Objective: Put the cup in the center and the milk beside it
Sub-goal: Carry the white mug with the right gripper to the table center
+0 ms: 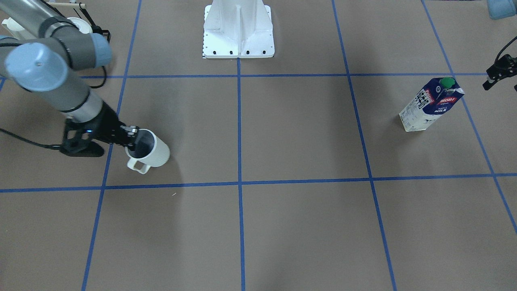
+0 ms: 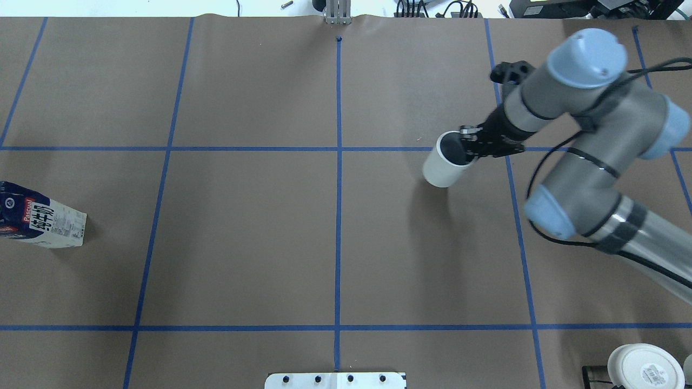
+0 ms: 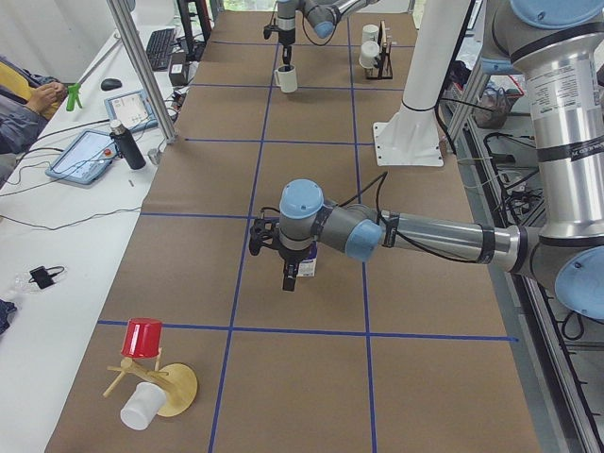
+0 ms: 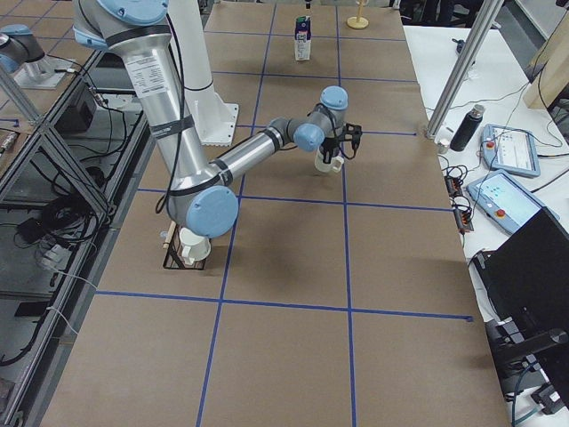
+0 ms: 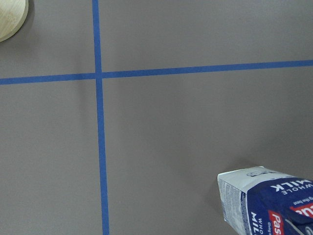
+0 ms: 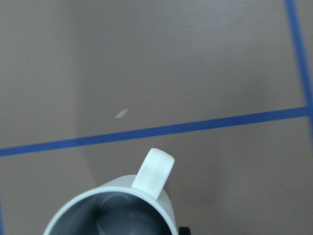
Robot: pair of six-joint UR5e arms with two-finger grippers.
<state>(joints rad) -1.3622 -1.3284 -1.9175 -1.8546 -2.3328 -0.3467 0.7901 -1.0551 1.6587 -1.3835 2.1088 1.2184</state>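
Observation:
Next, I move my left gripper to the milk's blue upper part [image 1: 440, 95] [image 5: 293, 219], just under the green cap, and close it there.
The off-white cup [image 1: 152, 151] is on the robot's right side of the table, its handle [image 6: 155, 171] pointing away from the robot. My right gripper [image 1: 131, 137] is shut on its rim, one finger inside and one outside; the overhead view shows the gripper [image 2: 471, 147] on the cup [image 2: 444, 168]. The blue and white milk [image 1: 430, 105] stands upright at the far left side, and also shows in the overhead view [image 2: 40, 222]. My left gripper [image 3: 290, 281] hangs beside the milk [image 3: 309, 267], apart from it. It is wide open.
The white robot base [image 1: 238, 30] stands at the table's near middle. A wooden rack with a red cup [image 3: 143, 337] and a white cup stands at the left end. A cup rack [image 4: 187, 251] stands by the right arm's base. Blue tape lines divide the brown table.

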